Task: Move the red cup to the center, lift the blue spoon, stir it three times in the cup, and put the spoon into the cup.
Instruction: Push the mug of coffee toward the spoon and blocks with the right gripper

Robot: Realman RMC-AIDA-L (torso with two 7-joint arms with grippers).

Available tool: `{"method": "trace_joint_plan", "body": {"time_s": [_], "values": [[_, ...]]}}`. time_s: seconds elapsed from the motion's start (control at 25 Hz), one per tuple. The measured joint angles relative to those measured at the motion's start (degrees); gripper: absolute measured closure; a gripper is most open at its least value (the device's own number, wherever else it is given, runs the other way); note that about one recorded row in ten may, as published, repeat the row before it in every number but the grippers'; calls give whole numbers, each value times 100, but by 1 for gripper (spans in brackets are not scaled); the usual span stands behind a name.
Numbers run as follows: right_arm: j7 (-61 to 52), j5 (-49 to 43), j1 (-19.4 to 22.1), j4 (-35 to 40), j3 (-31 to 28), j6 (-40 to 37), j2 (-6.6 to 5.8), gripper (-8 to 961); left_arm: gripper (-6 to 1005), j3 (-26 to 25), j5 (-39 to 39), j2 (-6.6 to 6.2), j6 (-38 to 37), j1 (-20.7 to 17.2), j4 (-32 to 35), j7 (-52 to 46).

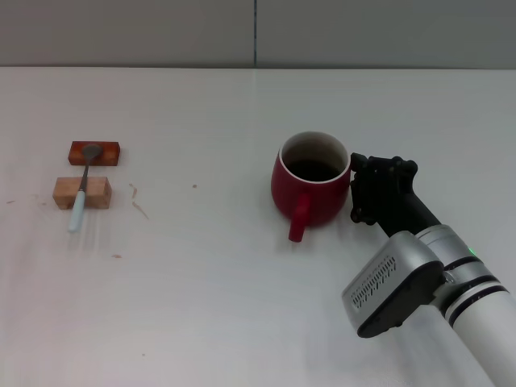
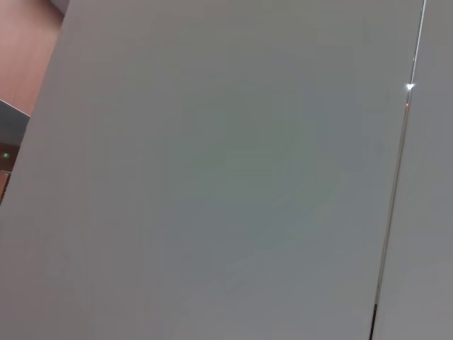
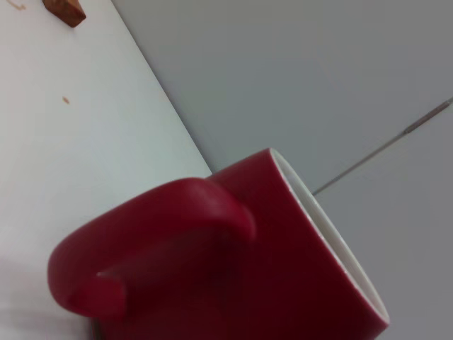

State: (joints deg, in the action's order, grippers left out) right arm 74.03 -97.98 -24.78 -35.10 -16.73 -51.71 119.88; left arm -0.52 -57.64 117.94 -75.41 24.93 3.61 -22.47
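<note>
My right gripper will push the red cup across the white table until it stands straight (image 1: pixel 252 214) below the seam of the grey wall.
The red cup (image 1: pixel 310 181) stands upright a little right of the table's middle, its handle (image 1: pixel 299 218) pointing toward me. In the right wrist view the red cup (image 3: pixel 283 262) fills the lower middle from very close, with table and wall around it. My right gripper (image 1: pixel 355 189) sits right against the cup's right side, shut, its two black fingertips (image 1: pixel 357 162) together beside the wall and nothing held between them. Far to the left lies the blue spoon (image 1: pixel 81 201), its bowl on a red-brown block (image 1: pixel 108 152) and its pale handle across a light wooden block (image 1: pixel 97 193). My left gripper is out of view.
The white table (image 1: pixel 201 306) ends at a grey wall (image 1: pixel 242 32) behind. A few small brown crumbs (image 1: pixel 139 201) lie between the blocks and the cup. The left wrist view shows mostly grey wall panels, with a bit of the room beyond at the left edge.
</note>
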Motion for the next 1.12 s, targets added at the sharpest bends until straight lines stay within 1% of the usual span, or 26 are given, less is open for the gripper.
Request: {"method": "trace_joint_plan", "body": {"time_s": [0.28, 0.8, 1.12], "values": [[-222, -31, -198, -60, 21, 144, 0, 933, 169, 0, -10, 0, -49, 4, 0, -6], [-858, -71, -619, -87, 280, 357, 0, 934, 169, -1, -4, 0, -71, 3, 0, -21], [-1111, -284, -749, -89, 311, 470, 0, 933, 169, -1, 4, 0, -86, 3, -17, -27]]}}
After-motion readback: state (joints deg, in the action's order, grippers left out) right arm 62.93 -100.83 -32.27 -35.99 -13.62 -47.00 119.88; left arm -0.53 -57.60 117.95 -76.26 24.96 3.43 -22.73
